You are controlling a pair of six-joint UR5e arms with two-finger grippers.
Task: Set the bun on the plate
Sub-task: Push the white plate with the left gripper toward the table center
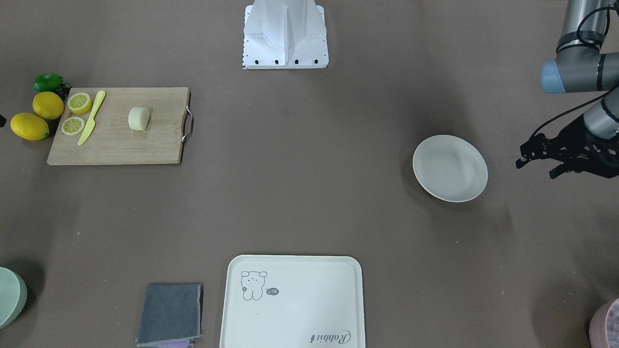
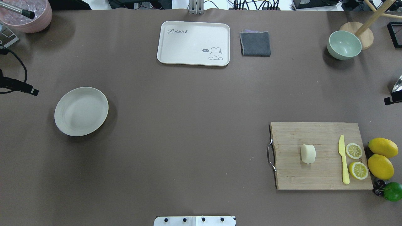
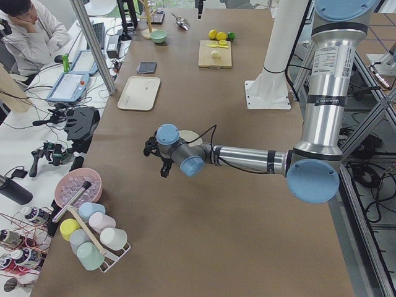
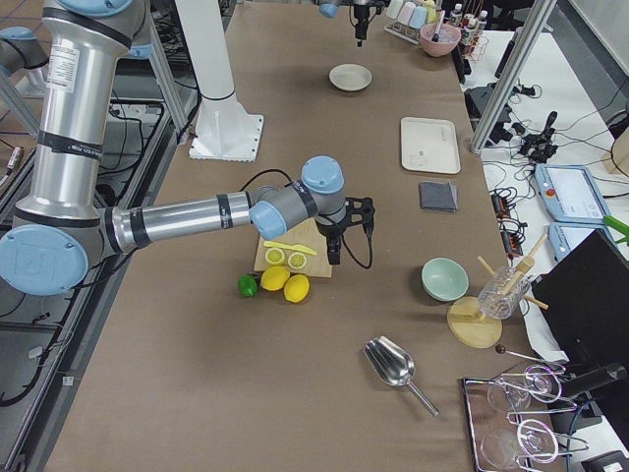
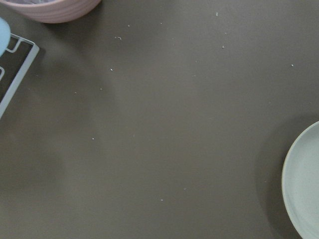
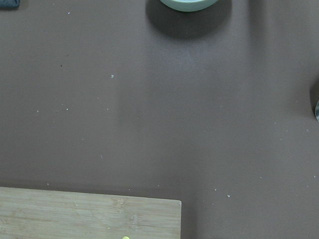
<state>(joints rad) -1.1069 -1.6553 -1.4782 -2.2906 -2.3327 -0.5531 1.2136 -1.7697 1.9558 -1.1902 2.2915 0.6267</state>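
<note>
I will next use my left gripper to grab the off-white plate by the plate's rim point(image 1: 486, 171) point(image 5: 283, 190), on the side farthest from the wooden cutting board.
The bun point(image 1: 138, 118), pale cream and rounded, lies on its side on a wooden cutting board point(image 1: 121, 150); overhead the bun point(image 2: 308, 153) is near the board's middle. The plate point(image 1: 449, 167), round and off-white, stands bare across the table, and the plate point(image 2: 81, 111) has nothing on it overhead. My left gripper point(image 1: 536, 169) hovers just outside the plate, open and holding nothing. The left wrist view catches only the plate's rim point(image 5: 304, 184). My right gripper point(image 2: 392, 99) shows beyond the board, open.
On the board lie a yellow knife point(image 2: 344, 160) and two lemon halves point(image 2: 354, 150); whole lemons point(image 2: 380, 166) and a lime point(image 2: 393, 191) sit beside it. A rabbit tray point(image 2: 193, 43), grey cloth point(image 2: 255, 44), green bowl point(image 2: 344, 45) and pink bowl point(image 2: 26, 15) line the far side.
</note>
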